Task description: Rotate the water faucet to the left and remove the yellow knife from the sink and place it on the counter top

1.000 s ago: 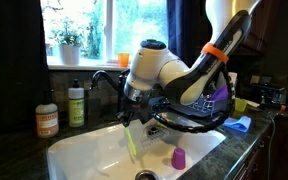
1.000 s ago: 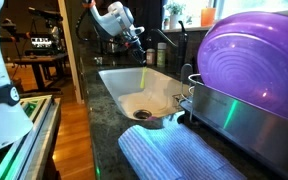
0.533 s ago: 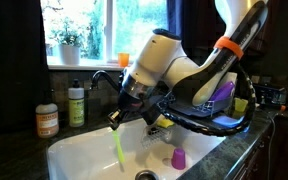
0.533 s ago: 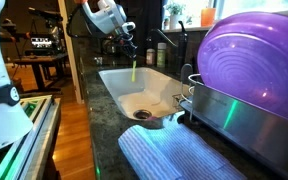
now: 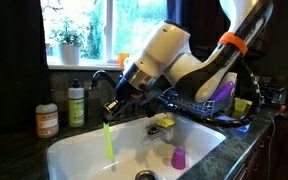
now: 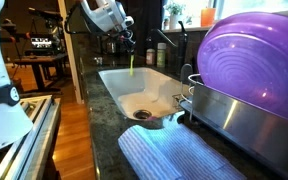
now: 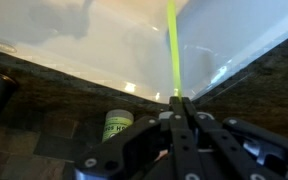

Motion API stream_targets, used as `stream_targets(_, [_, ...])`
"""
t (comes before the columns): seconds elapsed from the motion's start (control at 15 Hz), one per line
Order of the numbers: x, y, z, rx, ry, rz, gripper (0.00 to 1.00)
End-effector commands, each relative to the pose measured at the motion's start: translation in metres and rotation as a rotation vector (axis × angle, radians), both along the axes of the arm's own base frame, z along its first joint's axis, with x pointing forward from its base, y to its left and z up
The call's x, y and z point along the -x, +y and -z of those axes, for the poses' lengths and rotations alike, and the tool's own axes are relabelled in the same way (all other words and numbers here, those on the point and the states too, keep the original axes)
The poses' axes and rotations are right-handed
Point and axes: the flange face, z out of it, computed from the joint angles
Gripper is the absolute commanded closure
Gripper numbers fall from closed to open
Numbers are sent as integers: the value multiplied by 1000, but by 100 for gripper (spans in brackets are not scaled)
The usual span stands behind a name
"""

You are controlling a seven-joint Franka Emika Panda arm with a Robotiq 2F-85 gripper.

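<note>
My gripper should set the yellow knife down on the bare counter (image 5: 11, 176) beside the sink, nearer than the orange-labelled bottle.
My gripper (image 5: 112, 103) is shut on the yellow knife (image 5: 108, 141), which hangs straight down over the left part of the white sink (image 5: 74, 158). The knife also shows in an exterior view (image 6: 131, 64) under the gripper (image 6: 127, 44), and in the wrist view (image 7: 172, 48) as a thin yellow strip sticking out past the closed fingers (image 7: 179, 103). The dark water faucet (image 5: 102, 77) stands just behind the gripper at the sink's back edge. The dark speckled counter top (image 5: 12, 156) lies left of the sink and borders it in the wrist view (image 7: 54, 92).
A green-labelled soap bottle (image 5: 76, 104) and an orange-labelled bottle (image 5: 47, 119) stand on the counter at the left. A purple cup (image 5: 178, 158) and the drain (image 5: 145, 176) are in the sink. A dish rack (image 5: 219, 105) holds items at the right. A big purple bowl (image 6: 254, 60) fills the near right.
The gripper has carried the yellow knife leftward and higher across the sink, from near the middle toward the left side by the faucet. The arm has swung left with it.
</note>
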Motion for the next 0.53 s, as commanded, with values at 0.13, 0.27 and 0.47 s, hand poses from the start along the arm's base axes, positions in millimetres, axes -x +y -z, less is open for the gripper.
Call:
stream_targets(0.13, [0,0,1,1,1,0,96])
stream_targets(0.27, [0,0,1,1,1,0,99])
stream_targets(0.47, [-17,7,-34,-135,-34,108,99])
